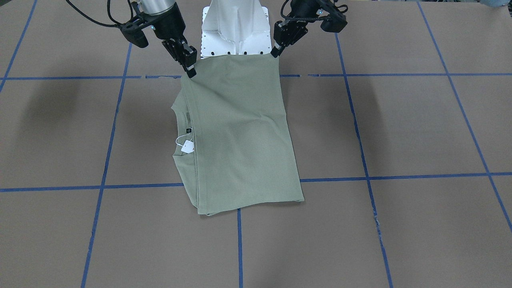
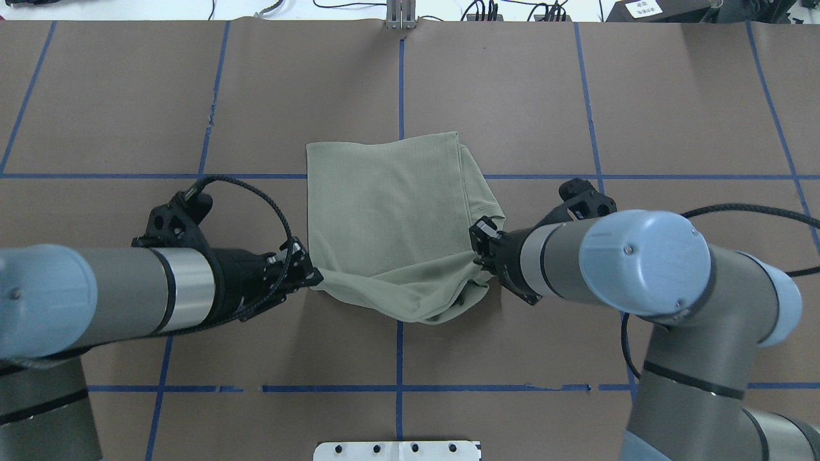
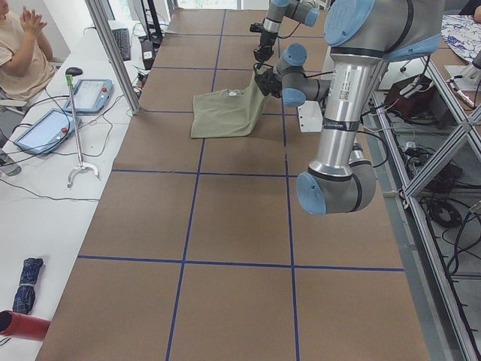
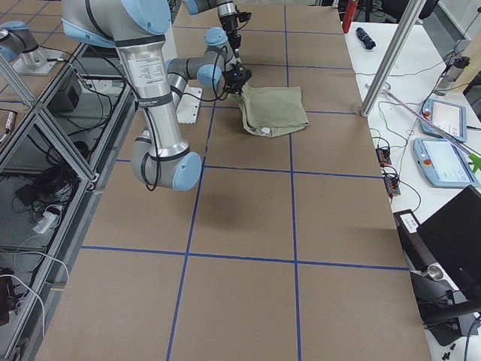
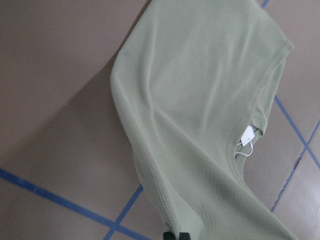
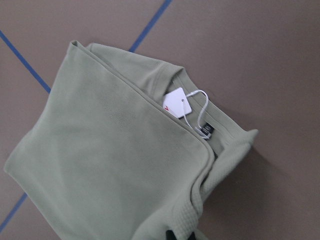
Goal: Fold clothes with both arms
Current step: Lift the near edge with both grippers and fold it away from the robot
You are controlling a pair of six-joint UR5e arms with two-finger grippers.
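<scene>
Next, I let go of the lifted edge, now stretched between both arms, with my left gripper on the shirt's far corner [image 1: 302, 198], across from the side with the white tag.
The clothes, one sage-green knit shirt [image 1: 240, 132], lie folded on the brown table, with the neck and white hang tag [image 1: 187, 147] showing at one side. The edge nearest the robot is lifted off the table and stretched between both arms. My left gripper [image 2: 314, 278] is shut on one corner of that edge. My right gripper [image 2: 477, 256] is shut on the other corner, at the neck side. In the left wrist view the shirt [image 5: 200, 100] drapes away from the fingertips down to the table. The right wrist view shows the tag [image 6: 176, 102] beside the folded layer.
The white pedestal base [image 1: 236, 32] stands just behind the lifted edge. Blue tape lines [image 2: 400, 83] grid the table. A side table on the operators' side holds teach pendants [image 3: 86, 94], cables and a pole; a seated person [image 3: 19, 45] is there.
</scene>
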